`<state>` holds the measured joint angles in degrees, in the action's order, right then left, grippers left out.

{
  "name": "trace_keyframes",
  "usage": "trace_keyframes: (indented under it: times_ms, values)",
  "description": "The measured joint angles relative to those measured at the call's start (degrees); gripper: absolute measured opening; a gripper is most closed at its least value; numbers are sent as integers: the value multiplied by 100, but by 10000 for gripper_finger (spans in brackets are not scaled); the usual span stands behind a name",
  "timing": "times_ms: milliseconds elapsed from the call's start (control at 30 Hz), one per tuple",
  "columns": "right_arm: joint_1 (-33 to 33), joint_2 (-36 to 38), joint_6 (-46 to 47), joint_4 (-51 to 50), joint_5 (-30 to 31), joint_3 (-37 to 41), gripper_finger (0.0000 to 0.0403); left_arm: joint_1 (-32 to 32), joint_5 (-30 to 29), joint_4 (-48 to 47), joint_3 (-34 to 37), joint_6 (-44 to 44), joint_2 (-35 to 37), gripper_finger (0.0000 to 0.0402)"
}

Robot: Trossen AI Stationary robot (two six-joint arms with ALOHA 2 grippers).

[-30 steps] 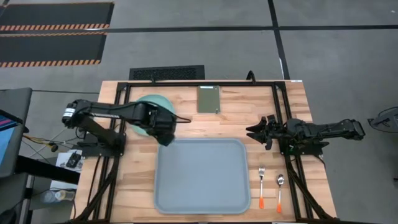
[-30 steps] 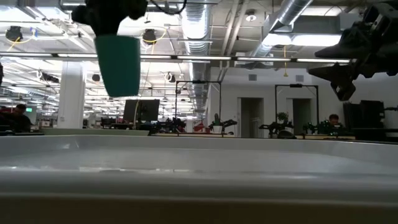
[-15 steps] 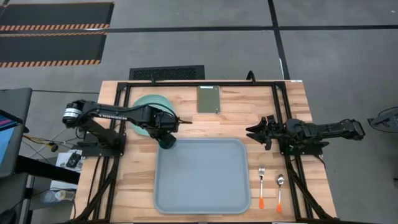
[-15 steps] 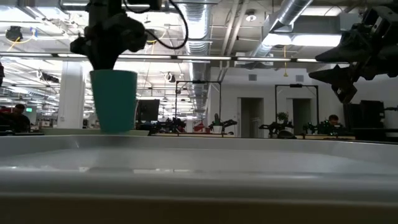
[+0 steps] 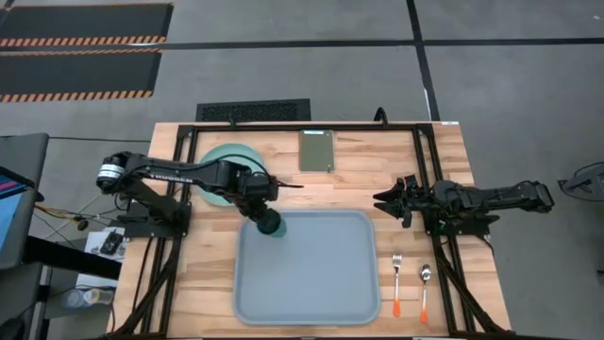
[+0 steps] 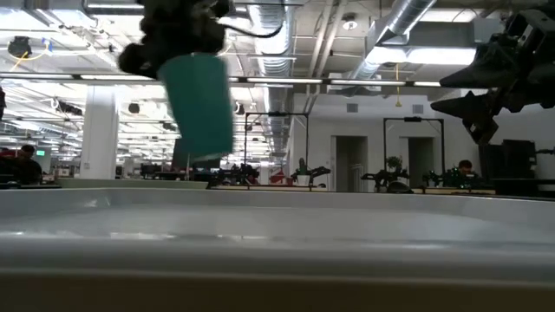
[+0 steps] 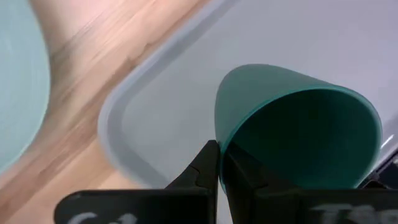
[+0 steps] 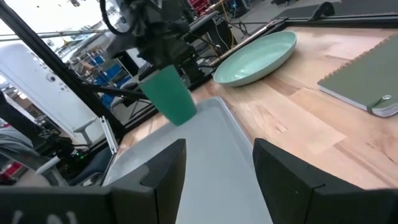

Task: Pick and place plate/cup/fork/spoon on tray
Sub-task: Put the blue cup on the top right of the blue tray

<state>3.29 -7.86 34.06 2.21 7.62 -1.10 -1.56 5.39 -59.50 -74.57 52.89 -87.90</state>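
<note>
I need to release the cup from my left gripper inside the tray's far corner on the fork's side (image 5: 343, 221). The cup is now held above the tray.
My left gripper (image 5: 263, 213) is shut on the dark teal cup (image 5: 272, 225) above the far left corner of the pale grey-blue tray (image 5: 311, 283). The cup also shows in the low view (image 6: 198, 104) and the right wrist view (image 8: 169, 94). The mint-green plate (image 5: 219, 162) lies on the table's far left, partly under the left arm. The fork (image 5: 397, 276) and the spoon (image 5: 425, 288) lie on the table right of the tray. My right gripper (image 5: 384, 200) is open and empty, above the table right of the tray's far edge. My left gripper holds the cup by its rim (image 7: 221, 144), with one finger inside the cup (image 7: 242, 177) and one outside (image 7: 204, 169). The fingers come from above, slanting from the table's left. The cup hangs below them, tilted, clear of the tray (image 6: 260, 225).
A small olive-green slab (image 5: 317, 149) lies at the table's far middle. Black frame rails (image 5: 311, 126) run along the table's far edge and sides. The tray's inside (image 7: 298, 37) is bare.
My left gripper has carried the cup from beside the plate toward the table's right and near edges, to above the tray's far left corner. The cup hung upright before and is now tilted. The gripper has stayed shut on it.
</note>
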Motion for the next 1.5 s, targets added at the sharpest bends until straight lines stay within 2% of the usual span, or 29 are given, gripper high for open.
trace_keyframes:
  times_ms: [200,467,733,867,1500]
  values:
    - [0,0,2,-8,-2,0,214,2,35,-306,-1304,-975,-1254,0]
    - [0,2,87,-30,-7,0,214,78,-69,-591,-3621,-2301,-3084,0]
    - [0,2,87,-49,-15,0,214,92,-457,-1562,-5983,-3162,-4639,0]
    - [0,0,89,-77,-17,-2,214,132,-442,-1170,-5805,-3280,-4756,0]
    - [0,-37,105,-152,-15,-7,214,192,-463,-1146,-5844,-3762,-4836,3]
